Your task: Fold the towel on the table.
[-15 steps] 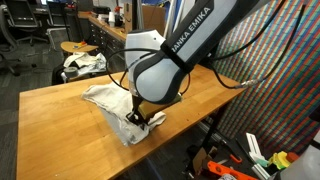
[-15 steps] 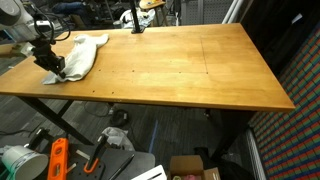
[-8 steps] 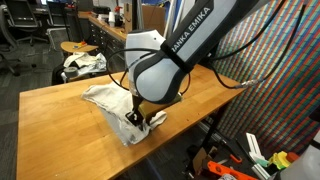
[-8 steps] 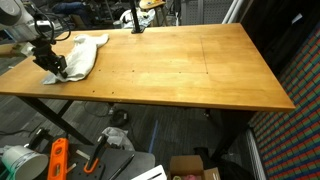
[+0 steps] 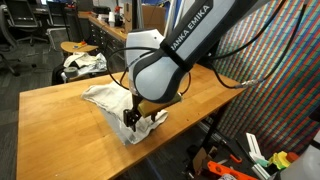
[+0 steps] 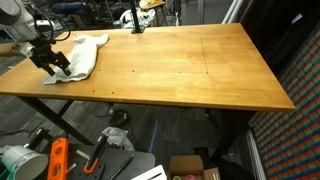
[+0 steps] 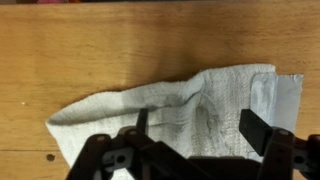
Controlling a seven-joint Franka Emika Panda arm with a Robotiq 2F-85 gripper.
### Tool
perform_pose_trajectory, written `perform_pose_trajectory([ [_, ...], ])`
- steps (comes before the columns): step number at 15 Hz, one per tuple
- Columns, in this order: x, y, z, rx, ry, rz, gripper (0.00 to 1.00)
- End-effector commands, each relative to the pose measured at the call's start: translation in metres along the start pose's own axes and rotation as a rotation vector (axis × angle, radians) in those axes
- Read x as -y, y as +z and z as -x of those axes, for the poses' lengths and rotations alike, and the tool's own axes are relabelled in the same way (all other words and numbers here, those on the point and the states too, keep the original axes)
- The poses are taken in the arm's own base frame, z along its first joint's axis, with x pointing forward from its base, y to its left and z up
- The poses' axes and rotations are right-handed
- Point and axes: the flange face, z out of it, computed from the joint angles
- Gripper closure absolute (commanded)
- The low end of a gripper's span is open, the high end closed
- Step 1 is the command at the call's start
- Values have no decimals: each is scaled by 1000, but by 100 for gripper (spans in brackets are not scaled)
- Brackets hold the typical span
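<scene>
I need to pinch the crease (image 7: 200, 108), because the towel's folded edge kinks beside that raised crease under my gripper, and pull the towel's folded edge straighter before I fold further.
The white towel (image 5: 105, 99) lies crumpled and partly folded over itself near a corner of the wooden table (image 5: 55, 110); it also shows in an exterior view (image 6: 84, 53) and spreads across the wrist view (image 7: 170, 100). My gripper (image 5: 133, 118) hangs just over the towel's near end, close to the table edge (image 6: 50, 63). In the wrist view the gripper (image 7: 198, 128) is open, its two fingers (image 7: 254, 130) wide apart with the cloth lying flat on the table between them, not pinched.
The table (image 6: 180, 70) stretches wide and bare away from the towel. A chair with cloth on it (image 5: 85, 62) stands beyond the table. Beside the table lie an orange tool (image 6: 57, 160) and a cardboard box (image 6: 190, 168).
The jaws have gone from shut on the towel's end to wide open, letting the cloth go. The arm has hardly moved.
</scene>
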Motion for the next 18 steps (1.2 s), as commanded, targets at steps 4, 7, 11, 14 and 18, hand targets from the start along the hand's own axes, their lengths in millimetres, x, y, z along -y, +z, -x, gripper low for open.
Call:
perform_pose_trajectory([
  [4, 4, -13, 7, -12, 2, -21, 0],
  [7, 9, -12, 13, -14, -8, -25, 26],
  [11, 16, -12, 22, -15, -21, -29, 58],
  [14, 20, -14, 25, -25, -25, -31, 80],
  [18, 21, -17, 25, -45, -20, -37, 89],
])
